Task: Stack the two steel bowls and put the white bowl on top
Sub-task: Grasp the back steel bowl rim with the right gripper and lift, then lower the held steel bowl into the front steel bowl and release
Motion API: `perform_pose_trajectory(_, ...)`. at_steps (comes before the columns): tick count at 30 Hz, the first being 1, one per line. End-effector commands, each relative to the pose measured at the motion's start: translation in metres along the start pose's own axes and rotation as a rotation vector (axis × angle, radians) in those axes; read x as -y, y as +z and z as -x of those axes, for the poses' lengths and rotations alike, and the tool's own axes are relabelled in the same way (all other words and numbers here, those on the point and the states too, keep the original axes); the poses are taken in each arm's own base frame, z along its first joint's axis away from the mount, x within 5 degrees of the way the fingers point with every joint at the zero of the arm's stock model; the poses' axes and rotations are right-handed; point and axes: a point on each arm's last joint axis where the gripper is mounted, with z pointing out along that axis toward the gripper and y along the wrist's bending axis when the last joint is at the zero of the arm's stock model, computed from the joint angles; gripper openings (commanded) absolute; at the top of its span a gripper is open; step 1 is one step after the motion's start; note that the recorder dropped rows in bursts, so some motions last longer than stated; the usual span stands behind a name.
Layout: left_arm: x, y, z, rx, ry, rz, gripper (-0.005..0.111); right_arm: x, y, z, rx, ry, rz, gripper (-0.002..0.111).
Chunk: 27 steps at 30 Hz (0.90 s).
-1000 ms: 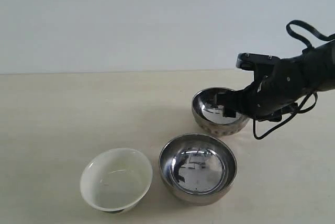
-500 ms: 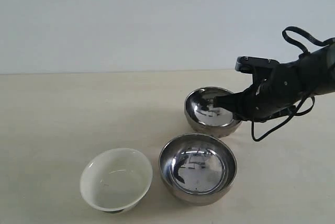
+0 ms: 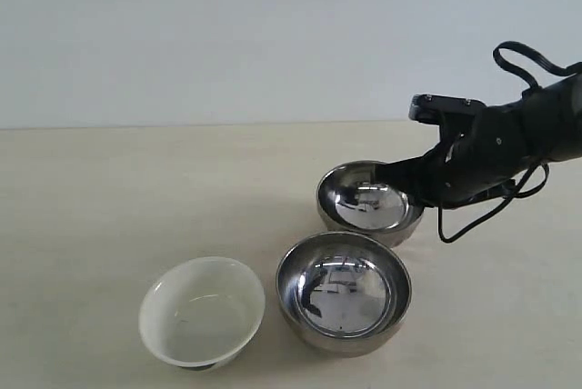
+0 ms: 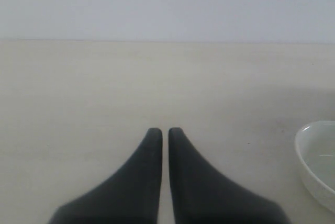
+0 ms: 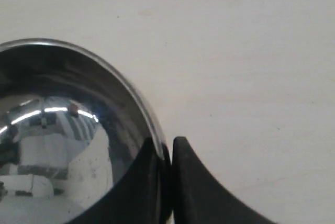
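Next, my right gripper releases the held steel bowl inside the second steel bowl (image 3: 344,282), beside the white bowl.
A steel bowl (image 3: 368,203) is held tilted at the back right, with my right gripper (image 3: 414,191) shut on its rim. In the right wrist view one finger is inside that steel bowl (image 5: 63,145) and the other outside, the right gripper (image 5: 166,148) pinching the wall. In front of it a second steel bowl (image 3: 344,291) stands upright on the table. To its left is the white bowl (image 3: 202,313), and an edge of this white bowl (image 4: 316,164) shows in the left wrist view. My left gripper (image 4: 161,132) is shut on nothing, over bare table; it is out of the exterior view.
The beige table (image 3: 136,198) ends at a pale wall behind. A black cable (image 3: 523,57) loops above the right arm.
My right gripper has closed on the rim of the back steel bowl, and the bowl has shifted a little to the left and toward the front. The front steel bowl and white bowl have not moved.
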Motion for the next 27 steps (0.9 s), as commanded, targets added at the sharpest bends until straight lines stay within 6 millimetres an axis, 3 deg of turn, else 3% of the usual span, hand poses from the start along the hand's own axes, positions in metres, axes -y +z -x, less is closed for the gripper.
perform_pose_trajectory(1, 0.0, 0.0, 0.0, 0.007, -0.004, -0.005, 0.004, -0.004, -0.028, 0.018, 0.081, -0.012, 0.023, 0.0)
perform_pose_trajectory(9, 0.0, 0.0, 0.0, 0.007, -0.004, -0.005, 0.004, -0.009, -0.106, 0.033, 0.076, -0.138, 0.017, 0.0)
perform_pose_trajectory(14, 0.0, 0.0, 0.0, 0.007, -0.004, -0.005, 0.004, -0.02, -0.14, 0.022, -0.029, -0.219, 0.148, 0.0)
perform_pose_trajectory(18, 0.0, 0.0, 0.0, 0.007, -0.004, -0.005, 0.004, -0.027, -0.14, 0.005, -0.127, -0.241, 0.269, 0.0)
perform_pose_trajectory(24, 0.0, 0.0, 0.0, 0.007, -0.004, -0.005, 0.004, -0.021, -0.124, -0.016, -0.098, -0.262, 0.24, 0.0)
perform_pose_trajectory(27, 0.0, 0.0, 0.0, 0.007, -0.004, -0.005, 0.004, -0.036, -0.116, -0.03, -0.101, -0.328, 0.255, 0.0)
